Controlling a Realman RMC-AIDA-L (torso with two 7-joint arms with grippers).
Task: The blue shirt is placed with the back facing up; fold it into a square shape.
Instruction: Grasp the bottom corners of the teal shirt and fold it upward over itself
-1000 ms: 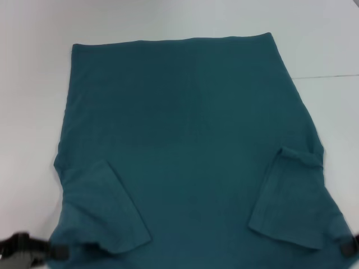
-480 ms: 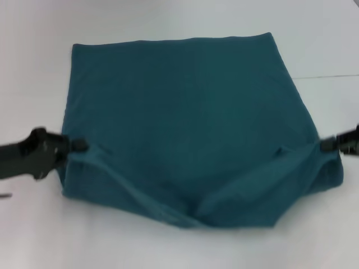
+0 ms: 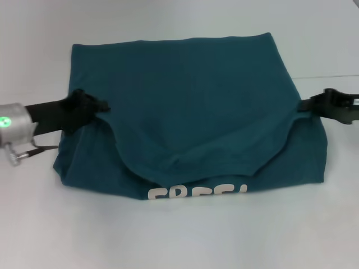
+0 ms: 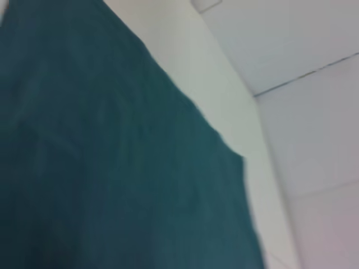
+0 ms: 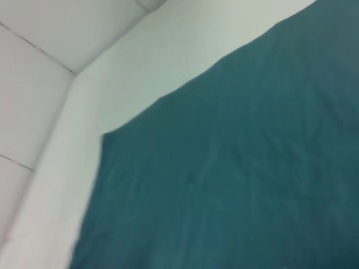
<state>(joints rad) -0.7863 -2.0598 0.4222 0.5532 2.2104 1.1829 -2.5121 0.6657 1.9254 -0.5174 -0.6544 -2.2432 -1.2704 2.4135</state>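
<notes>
I need to let go of the lifted edge with my left gripper on the shirt's flat far part, just inside its side edge (image 3: 104, 89).
The blue shirt (image 3: 185, 95) lies on the white table (image 3: 179, 235), its near part lifted and carried over toward the far hem. The turned-up underside shows white lettering (image 3: 196, 193) at the near fold. My left gripper (image 3: 101, 106) is shut on the shirt's left edge, about mid-length. On the opposite edge my right gripper (image 3: 305, 105) is shut on the cloth at the same height. Between them the raised layer sags in a curve. Both wrist views show the shirt (image 4: 112, 168) (image 5: 235, 168) against the table, with white panels beyond.
White tabletop (image 3: 33, 33) surrounds the cloth on all sides. A thin dark seam (image 3: 331, 75) crosses the table at the right. The left arm's silver wrist with a green light (image 3: 7, 120) sits at the left edge.
Both grippers have carried the shirt's near end up and toward the far hem. The fold has deepened and the white lettering on the underside has come into view.
</notes>
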